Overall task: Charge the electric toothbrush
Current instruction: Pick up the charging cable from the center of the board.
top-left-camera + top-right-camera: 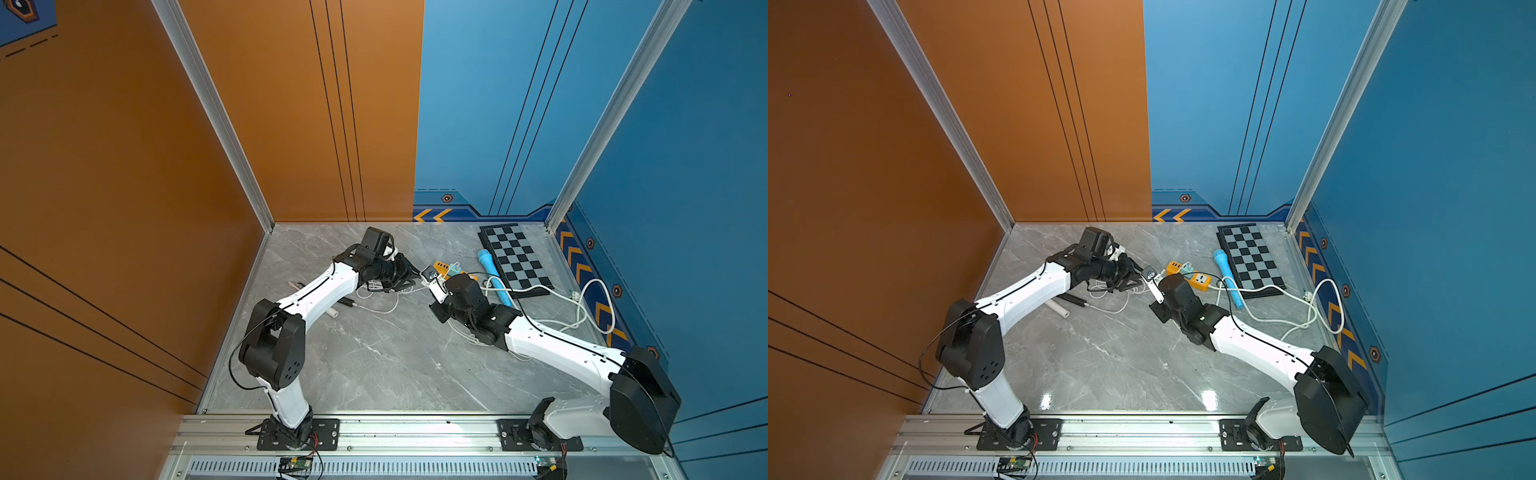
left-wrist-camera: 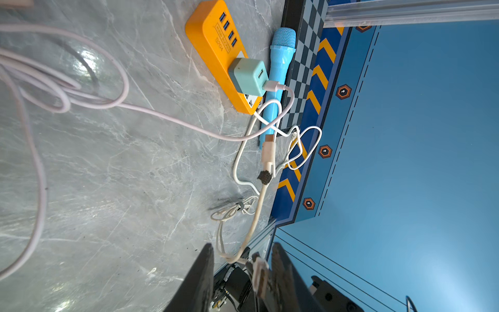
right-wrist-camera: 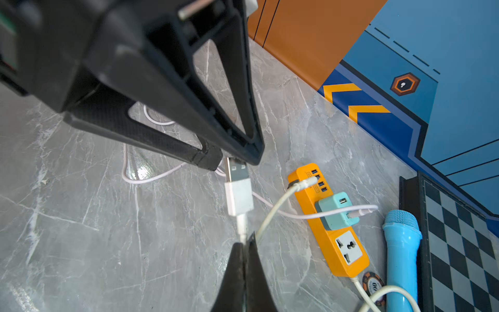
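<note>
My right gripper is pinching the cable behind the USB plug, so my left gripper should hold the metal end while my right gripper takes the white body (image 3: 239, 197).
The electric toothbrush (image 1: 347, 301) lies on the table, mostly hidden under my left forearm. Its dark handle end (image 1: 1074, 300) shows, with a thin white cable leading away from it. My right gripper (image 3: 247, 240) is shut on a white cable just behind its USB plug (image 3: 238, 189) and holds the plug above the table. My left gripper (image 2: 242, 245) is open with that plug (image 2: 260, 272) between its fingers, close against one finger and apart from the other. The orange power strip (image 3: 333, 243) lies beyond the plug, with blue USB ports (image 2: 228, 28) at one end.
A teal charger (image 3: 337, 212) with a pink cable sits in the strip, and the USB ports are empty. A blue microphone (image 1: 492, 274) and a chessboard (image 1: 515, 257) lie to the right of the strip. A white cylinder (image 1: 332, 312) rests by my left arm. Loose cables loop under both grippers.
</note>
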